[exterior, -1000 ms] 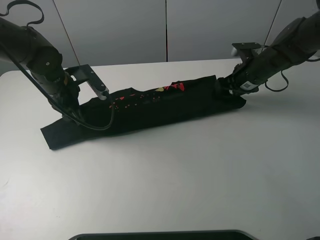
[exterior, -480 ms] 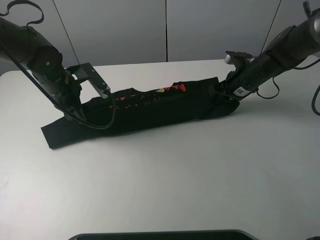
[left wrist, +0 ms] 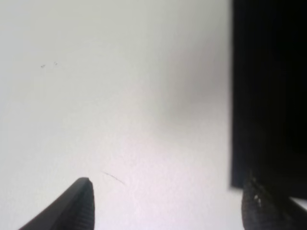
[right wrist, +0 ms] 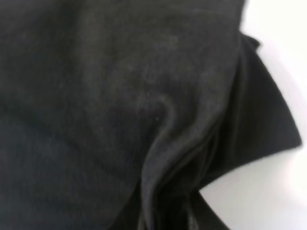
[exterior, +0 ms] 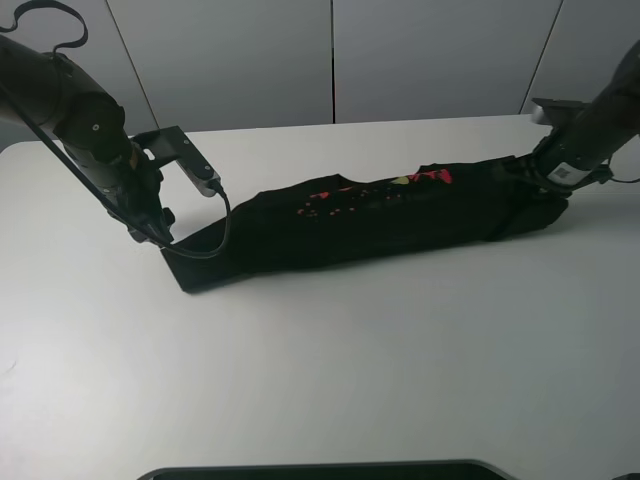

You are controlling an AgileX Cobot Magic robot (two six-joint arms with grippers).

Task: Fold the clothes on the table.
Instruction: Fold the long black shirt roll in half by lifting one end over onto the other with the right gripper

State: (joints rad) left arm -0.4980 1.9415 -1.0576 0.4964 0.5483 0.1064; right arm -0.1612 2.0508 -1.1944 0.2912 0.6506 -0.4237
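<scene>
Next, my right gripper lets go of the garment's end on the black piece of cloth (exterior: 290,207), next to the edge of the print that faces my left gripper.
A black garment (exterior: 370,225) with a red and yellow print lies folded into a long strip across the white table (exterior: 330,370). My left gripper (exterior: 152,228) hangs open and empty just beyond the strip's left end. In the left wrist view its gripper (left wrist: 168,206) spans bare table, with the garment's edge (left wrist: 268,96) beside one finger. My right gripper (exterior: 537,178) is shut on the strip's right end. In the right wrist view black cloth (right wrist: 120,105) fills most of the picture and the fingertips show at the bottom, pinching a fold.
A grey panelled wall (exterior: 330,60) runs behind the table's far edge. A dark object (exterior: 320,470) lies along the front edge. A cable loops from the left arm (exterior: 95,140) down to the garment's left end.
The right gripper has pulled the garment to the right along the table. The strip's left end has slid out from under the left gripper, which has stayed in place.
</scene>
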